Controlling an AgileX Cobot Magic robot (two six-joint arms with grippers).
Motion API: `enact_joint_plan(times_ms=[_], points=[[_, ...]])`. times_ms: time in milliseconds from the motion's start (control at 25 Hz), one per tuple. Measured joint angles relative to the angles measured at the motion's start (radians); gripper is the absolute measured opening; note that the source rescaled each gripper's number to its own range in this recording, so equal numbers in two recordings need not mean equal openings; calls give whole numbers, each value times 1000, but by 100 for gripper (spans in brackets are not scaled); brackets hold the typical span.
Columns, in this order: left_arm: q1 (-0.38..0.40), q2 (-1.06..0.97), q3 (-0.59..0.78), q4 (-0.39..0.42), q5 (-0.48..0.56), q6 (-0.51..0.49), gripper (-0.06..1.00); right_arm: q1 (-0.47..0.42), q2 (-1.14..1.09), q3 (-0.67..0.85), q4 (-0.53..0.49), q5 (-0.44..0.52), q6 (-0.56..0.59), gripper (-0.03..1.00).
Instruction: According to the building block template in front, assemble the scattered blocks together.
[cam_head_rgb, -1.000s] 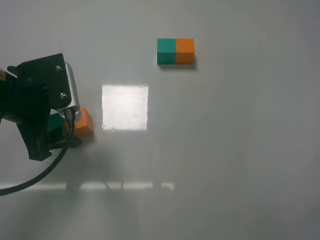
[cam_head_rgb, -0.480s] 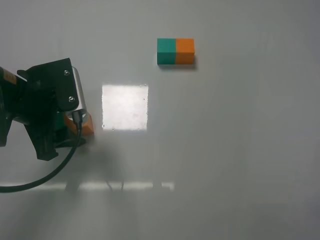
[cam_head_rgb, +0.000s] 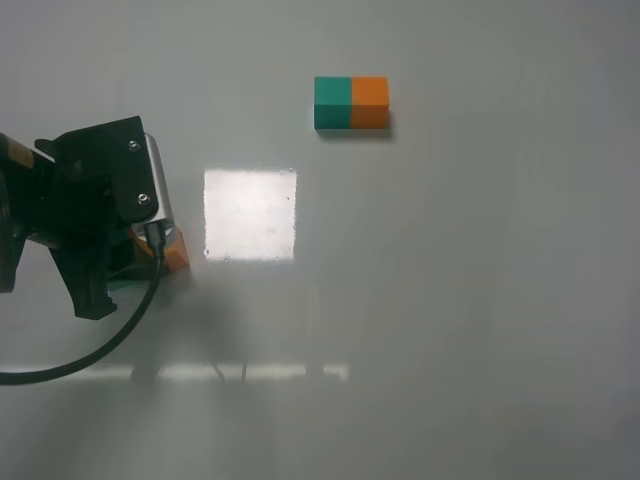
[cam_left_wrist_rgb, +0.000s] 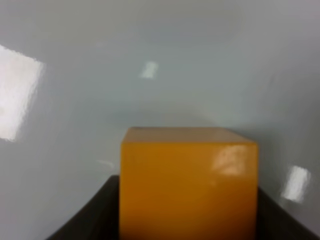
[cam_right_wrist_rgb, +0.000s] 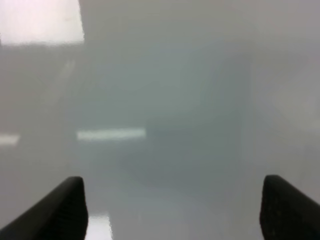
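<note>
The robot's left gripper needs to release the joined orange and green blocks, now low over the table, on the bare table before the template bar (cam_head_rgb: 358, 210), level with the glare patch.
The template bar (cam_head_rgb: 351, 103), teal on the left and orange on the right, lies at the back of the white table (cam_head_rgb: 450, 300). My left gripper (cam_head_rgb: 118, 268) hangs low at the left edge, over the joined orange and teal cubes. Only a corner of the orange cube (cam_head_rgb: 176, 252) shows beside the arm. In the left wrist view the orange cube (cam_left_wrist_rgb: 189, 182) fills the lower middle, and my left gripper (cam_left_wrist_rgb: 187, 220) has dark fingers (cam_left_wrist_rgb: 95, 217) tight against both its sides. The teal cube is hidden under the arm. My right gripper (cam_right_wrist_rgb: 175, 210) is open and empty over bare table.
A bright square glare patch (cam_head_rgb: 250, 214) lies on the table right of the left arm. The left arm's black cable (cam_head_rgb: 90, 350) loops down toward the front left. A pale reflection strip (cam_head_rgb: 240, 372) runs near the front.
The left arm moved down and slightly right over the two cubes, covering the teal one and most of the orange one. In the last half second it barely moved.
</note>
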Motion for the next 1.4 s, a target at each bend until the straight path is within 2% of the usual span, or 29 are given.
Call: enact_joint_plan(times_ms=[160,480,840,1400], points=[[-15,0,-1,8,0,0,0,0,0,0,0,0,0,0],[-105,3,-82,28,19,-3,0,0,0,0,0,0,0,0],[-151,62,-131,39,26,-4,0,0,0,0,0,0,0,0],[-314,375,-478,48,31,-4,0,0,0,0,0,0,-1,0]])
